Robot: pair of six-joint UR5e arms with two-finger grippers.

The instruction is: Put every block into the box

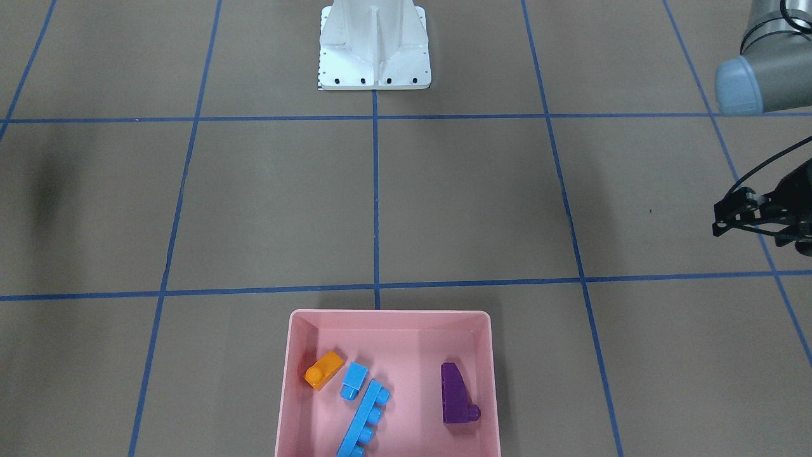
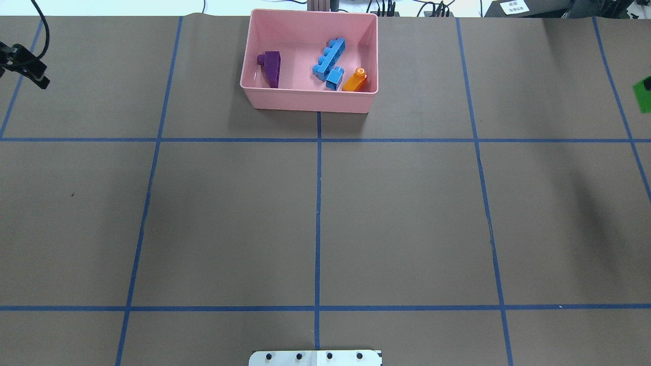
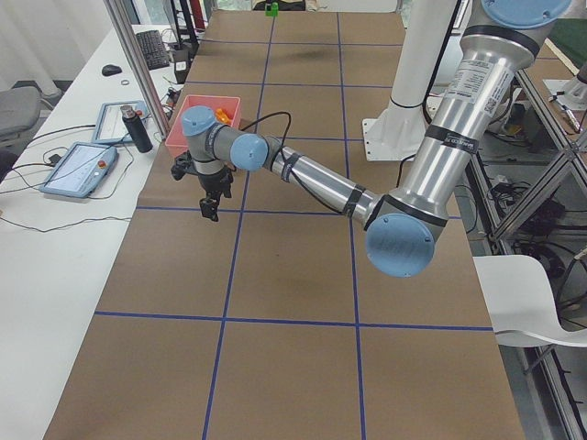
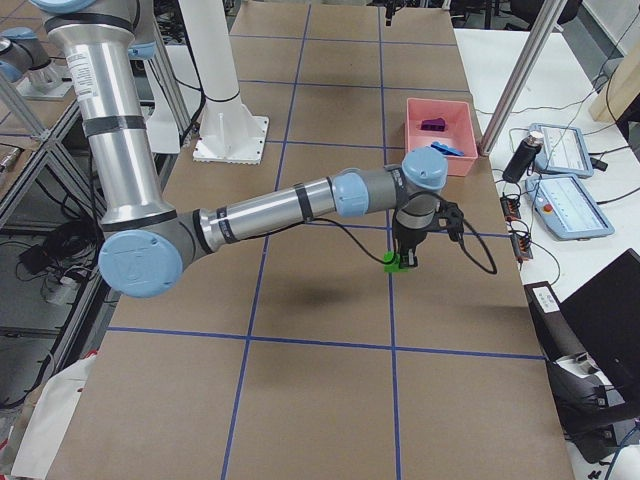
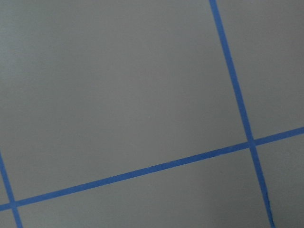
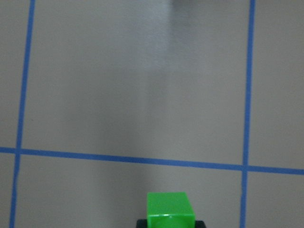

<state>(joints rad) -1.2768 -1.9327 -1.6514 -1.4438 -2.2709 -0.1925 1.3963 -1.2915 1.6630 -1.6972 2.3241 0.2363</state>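
The robot's right gripper should release the green brick, now held above the table, in the box (image 1: 403,343) between the small blue brick and purple wedge.
The pink box (image 1: 390,313) stands at the table's far middle edge; it also shows in the overhead view (image 2: 305,100). In it lie the orange brick (image 1: 323,369), the small blue brick (image 1: 353,379), the long blue brick (image 1: 365,419) and the purple wedge (image 1: 455,393). My right gripper (image 2: 647,84) is shut on the green brick (image 6: 167,209) and holds it above the table, far right of the box; the brick also shows in the right side view (image 4: 391,262). My left gripper (image 1: 720,221) hangs open and empty far left of the box.
The white metal base (image 1: 374,57) stands at the robot's side of the table. Blue tape lines grid the brown table top. Tablets and a dark bottle (image 4: 520,160) lie on the white side bench beyond the box.
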